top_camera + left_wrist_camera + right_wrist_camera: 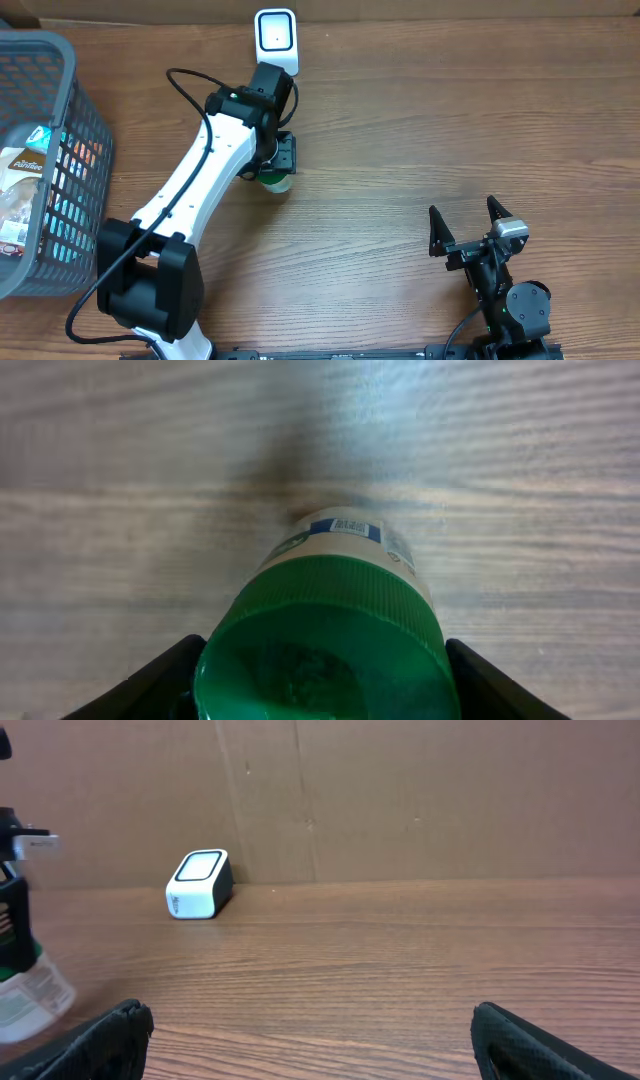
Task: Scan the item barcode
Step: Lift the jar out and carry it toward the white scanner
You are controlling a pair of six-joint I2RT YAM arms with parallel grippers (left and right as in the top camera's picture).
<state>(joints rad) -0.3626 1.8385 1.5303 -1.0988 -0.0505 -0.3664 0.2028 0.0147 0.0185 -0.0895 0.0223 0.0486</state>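
Observation:
My left gripper is going to let go of the jar, now in front of the white scanner, on the bare table (336,188) between the white scanner and my right gripper.
The item is a small jar with a wide green cap (325,650) and a pale printed label (350,535). My left gripper (320,690) is shut on the cap, with a black finger pressed against each side. From overhead the green cap (279,184) shows just below the left gripper (277,168), a short way in front of the white barcode scanner (276,38). The scanner (198,883) stands against the cardboard back wall, and the jar (28,992) shows at the far left of the right wrist view. My right gripper (468,222) rests open and empty at the front right.
A grey mesh basket (70,110) holding packaged goods stands at the left edge. A cardboard wall (400,790) closes the back of the wooden table (450,120).

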